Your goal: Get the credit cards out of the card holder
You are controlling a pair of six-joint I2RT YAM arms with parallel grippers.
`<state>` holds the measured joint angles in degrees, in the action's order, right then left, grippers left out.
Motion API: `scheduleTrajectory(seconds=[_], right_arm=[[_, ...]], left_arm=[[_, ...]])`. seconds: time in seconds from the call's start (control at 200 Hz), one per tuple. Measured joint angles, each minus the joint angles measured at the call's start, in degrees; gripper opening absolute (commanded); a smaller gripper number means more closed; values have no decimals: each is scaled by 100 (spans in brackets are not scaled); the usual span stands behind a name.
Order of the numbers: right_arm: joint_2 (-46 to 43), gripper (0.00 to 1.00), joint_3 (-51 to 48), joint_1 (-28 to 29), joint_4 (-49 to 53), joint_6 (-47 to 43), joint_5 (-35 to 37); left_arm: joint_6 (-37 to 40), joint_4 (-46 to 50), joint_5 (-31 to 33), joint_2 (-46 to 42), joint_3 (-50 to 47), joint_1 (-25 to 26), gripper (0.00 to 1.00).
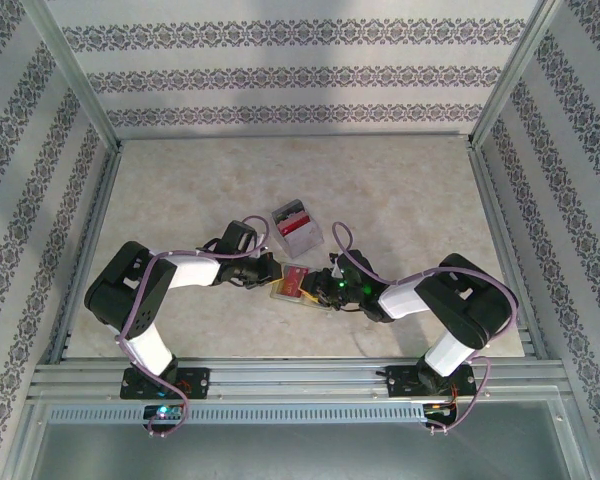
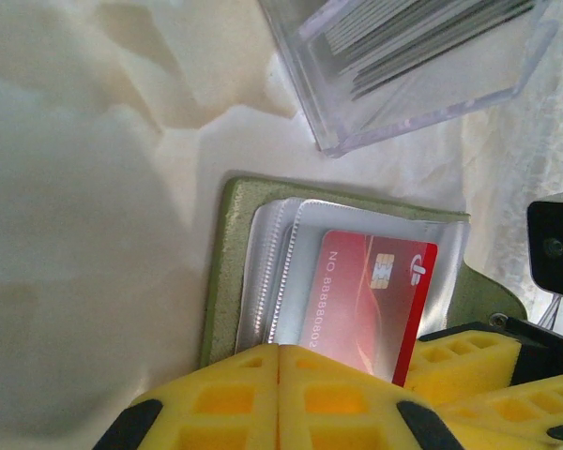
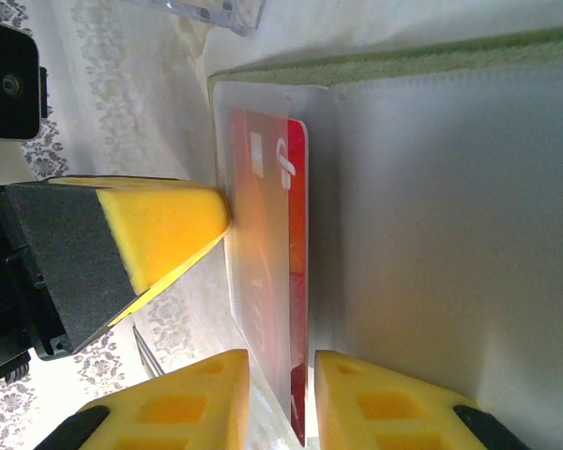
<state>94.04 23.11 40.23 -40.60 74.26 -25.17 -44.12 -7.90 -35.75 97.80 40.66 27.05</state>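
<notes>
The red card sits mostly inside the sleeve, so I need to use my right gripper to pinch the card's exposed edge [image 3: 298,361] and pull while my left gripper steadies the holder.
The olive-green card holder [image 1: 283,292] lies open on the table between my two grippers, its pale plastic sleeves facing up. A red credit card [image 2: 371,300] with a gold chip sticks partway out of a sleeve. My left gripper [image 2: 280,375] is shut, its yellow fingers pressed together over the near edge of the card holder [image 2: 227,272]. My right gripper [image 3: 281,370] is open, its fingers a little apart on either side of the red card [image 3: 272,244] and its sleeve, gripping neither. The olive cover [image 3: 403,56] runs along the top of the right wrist view.
A clear plastic box [image 1: 296,226] holding a stack of cards stands just beyond the holder, close to both grippers [image 2: 413,84]. Patterned walls and metal rails enclose the table. The left gripper's yellow finger [image 3: 150,234] sits close beside the red card.
</notes>
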Motion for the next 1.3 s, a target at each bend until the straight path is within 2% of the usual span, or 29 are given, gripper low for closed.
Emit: scheduleTrajectory(seconds=[0.525,0.714,0.894,1.304], right_arm=[[133,21,-4,0,-210,90,-35],[133,11,-33,0,-203,116,11],[131,5,-68,0,-219,127,31],[-70,4,-219,-37,-232,129,133]], left_arm=[[20,15,-2,9,11,0,8],[20,15,-2,13,13,0,8],[20,15,-4,24,20,0,8],[24,17,-4,63,61,0,8]])
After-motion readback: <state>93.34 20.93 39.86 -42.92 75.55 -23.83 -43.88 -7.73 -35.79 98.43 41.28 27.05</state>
